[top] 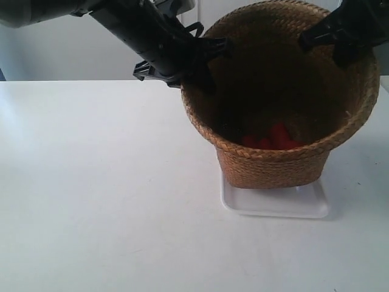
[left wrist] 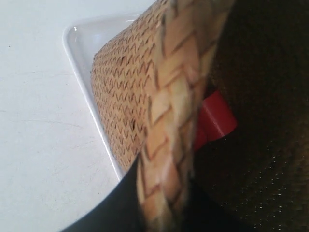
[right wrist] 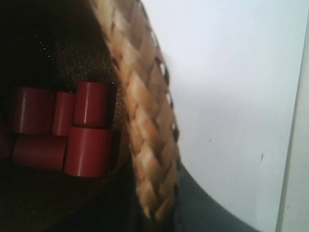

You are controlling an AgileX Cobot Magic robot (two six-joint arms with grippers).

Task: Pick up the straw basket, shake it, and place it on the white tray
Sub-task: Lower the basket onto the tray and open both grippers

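Next, I release the straw basket, now tilted with its base just above the tray, from my left gripper once it rests on the middle of the white tray [top: 273, 192].
The straw basket [top: 273, 164] is golden-brown and woven, tilted a little toward the camera, its base just above the white tray [top: 276, 204]. Several red cylinders [top: 273, 137] lie in its dark inside, also seen as red cylinders [right wrist: 82, 135] in the right wrist view. My left gripper [left wrist: 161, 208] is shut on the braided rim [left wrist: 174, 111], one finger outside and one inside. On the opposite side, my right gripper [right wrist: 159, 208] pinches the rim [right wrist: 140, 111] the same way. The tray's corner [left wrist: 79, 38] shows beside the basket wall.
A white table [top: 97, 194] spreads to the exterior view's left and front. A pale wall [top: 67, 48] stands behind it. The tray sticks out past the basket's base at the front.
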